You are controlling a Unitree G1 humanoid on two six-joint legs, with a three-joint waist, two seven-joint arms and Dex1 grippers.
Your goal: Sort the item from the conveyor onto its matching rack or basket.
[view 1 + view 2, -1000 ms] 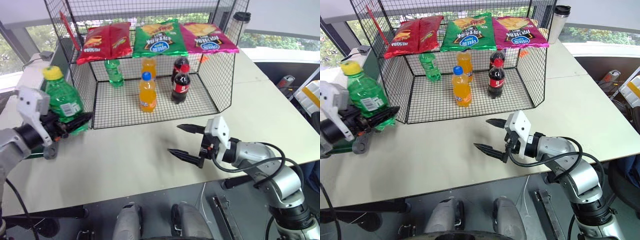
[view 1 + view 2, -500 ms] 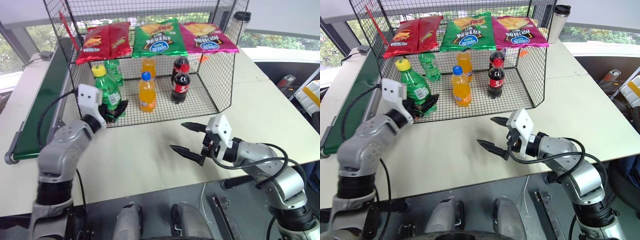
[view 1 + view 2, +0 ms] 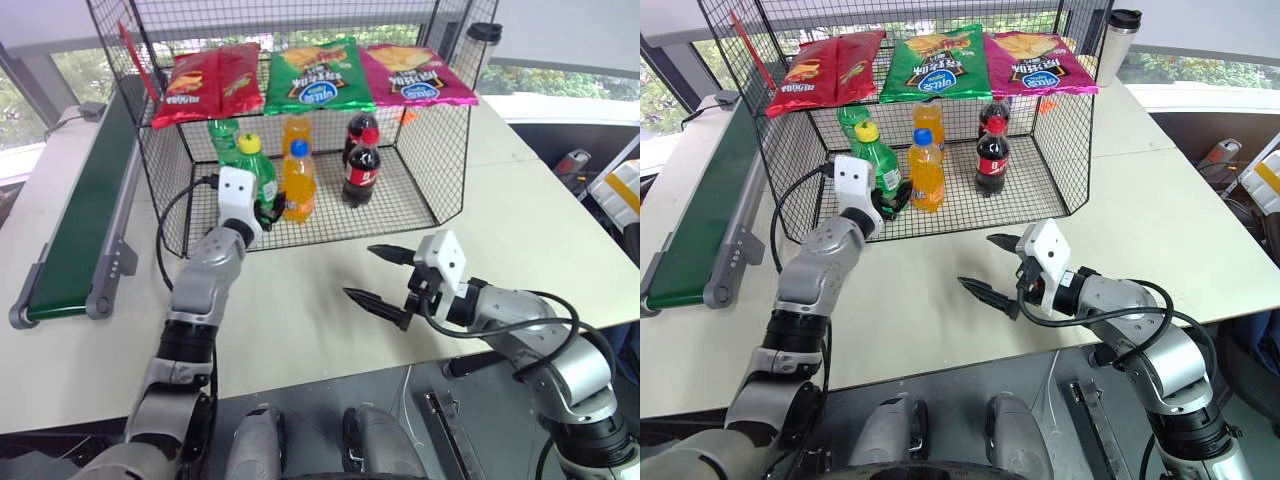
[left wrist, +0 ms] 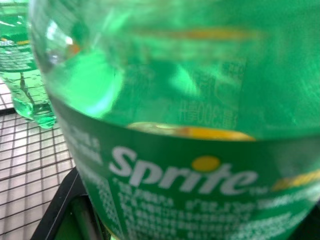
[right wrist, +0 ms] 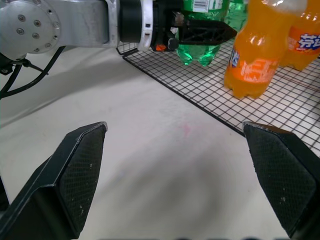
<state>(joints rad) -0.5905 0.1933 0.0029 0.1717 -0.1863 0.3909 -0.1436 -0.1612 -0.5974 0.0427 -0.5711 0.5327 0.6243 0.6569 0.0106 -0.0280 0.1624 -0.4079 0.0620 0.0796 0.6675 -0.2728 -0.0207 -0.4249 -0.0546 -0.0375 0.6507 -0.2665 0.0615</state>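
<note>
The robot's left gripper should set the green bottle, now upright just inside the cage, down on the cage's grid bottom in front of the other green bottle [image 3: 245, 222].
The item, a clear-green bottle [image 3: 259, 175] with a yellow cap, stands upright just inside the front left of the black wire cage [image 3: 437, 150], right beside an orange bottle [image 3: 298, 182]. My left gripper [image 3: 262, 210] is shut on its lower body; the right wrist view shows the fingers [image 5: 200, 31] clamped around the bottle [image 5: 200, 50], its base close over the grid floor. The label [image 4: 190, 185] sits close up in the left wrist view. My right gripper [image 3: 360, 272] hovers open over the table in front of the cage, holding nothing. The green conveyor [image 3: 80, 225] runs along the left.
Inside the cage stand another green bottle [image 3: 848, 118] at the back left, a second orange bottle [image 3: 297, 128] and two cola bottles [image 3: 362, 165]. Chip bags [image 3: 318, 75] lie on the slanted top shelf. A steel cup [image 3: 485, 40] stands behind the cage's right corner.
My left arm has carried the green bottle from beside the conveyor rightwards and forward into the cage, next to the orange bottle. The right arm has stayed where it was.
</note>
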